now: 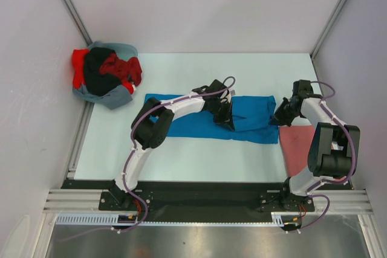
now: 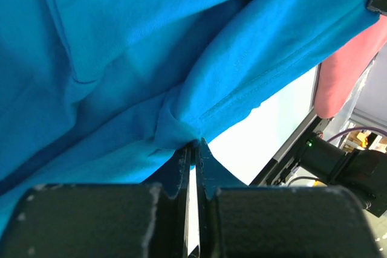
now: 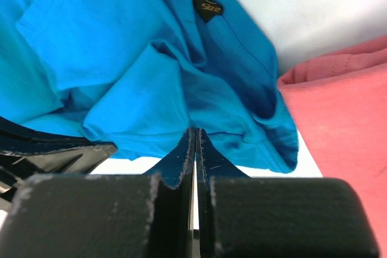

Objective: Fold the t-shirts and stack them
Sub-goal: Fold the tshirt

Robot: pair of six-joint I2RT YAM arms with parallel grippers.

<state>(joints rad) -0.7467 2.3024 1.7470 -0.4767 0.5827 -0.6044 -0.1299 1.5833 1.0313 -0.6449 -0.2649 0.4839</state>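
Note:
The blue t-shirt's flap is bunching up at my left gripper's fingers, so next I open that gripper and grab the flap's end nearer the crease (image 2: 166,110) to smooth it.
A bright blue t-shirt (image 1: 184,126) lies stretched in a band across the middle of the table. My left gripper (image 1: 225,120) is shut on a pinch of its near edge (image 2: 181,126), with the jaws closed on the cloth at the tips. My right gripper (image 1: 279,118) is shut on the blue shirt's right end (image 3: 151,107), near its neck label (image 3: 208,6). A dull pinkish-red t-shirt (image 1: 299,144) lies flat at the right, beside the blue one; it also shows in the left wrist view (image 2: 347,67) and the right wrist view (image 3: 347,119).
A heap of t-shirts sits in a grey-blue bin in the back left corner: bright red (image 1: 78,63), black (image 1: 97,75), dark red (image 1: 116,98). Pale walls with metal posts (image 1: 66,4) close in the table on three sides. A black rail (image 1: 199,193) runs along the near edge.

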